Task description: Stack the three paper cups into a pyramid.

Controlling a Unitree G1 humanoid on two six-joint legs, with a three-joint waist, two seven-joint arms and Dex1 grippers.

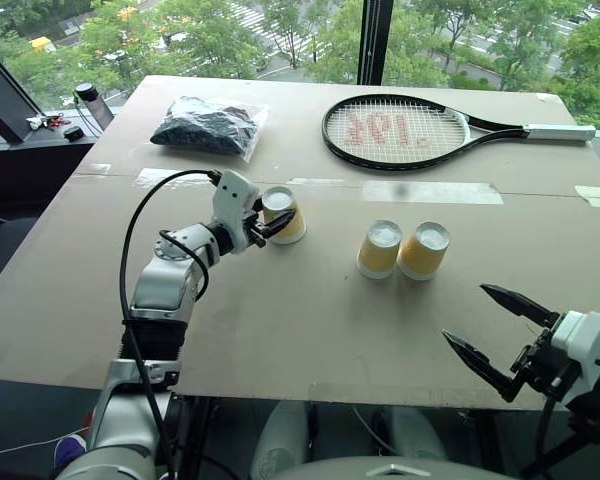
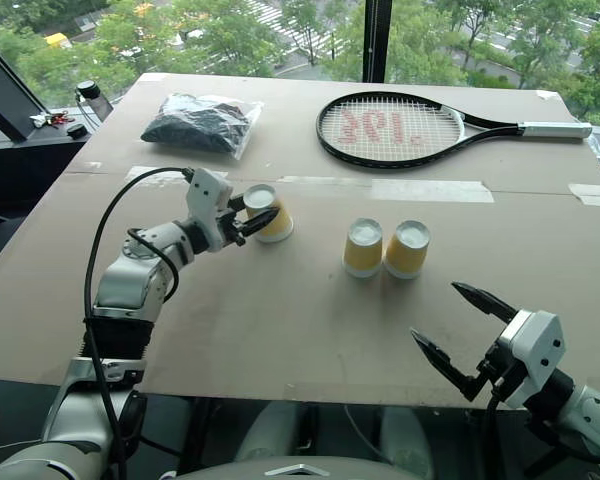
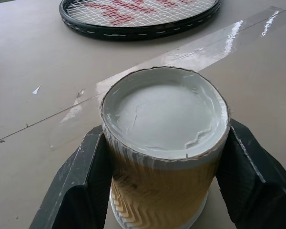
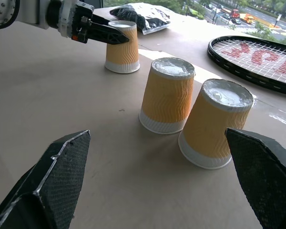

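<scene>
The robot's left gripper will release its cup atop the paired cups, mostly over the one nearer the right gripper (image 1: 418,237).
Three paper cups, yellow-orange with ribbed sides, stand upside down on the brown table (image 1: 280,320). Two of them, one (image 1: 380,248) and the other (image 1: 424,250), stand close side by side right of the middle. The third cup (image 1: 292,228) stands further left, and my left gripper (image 1: 273,216) is shut on it, with its black fingers (image 3: 81,176) pressed against both sides just below the upturned white base. My right gripper (image 1: 464,312) hangs open near the table's front right edge, short of the pair, with nothing between its fingers.
A black tennis racket (image 1: 410,130) lies at the back right, and a clear bag of dark stuff (image 1: 208,125) at the back left. Strips of clear tape (image 1: 430,190) cross the table behind the cups. A dark bottle (image 1: 93,103) stands off the back left corner.
</scene>
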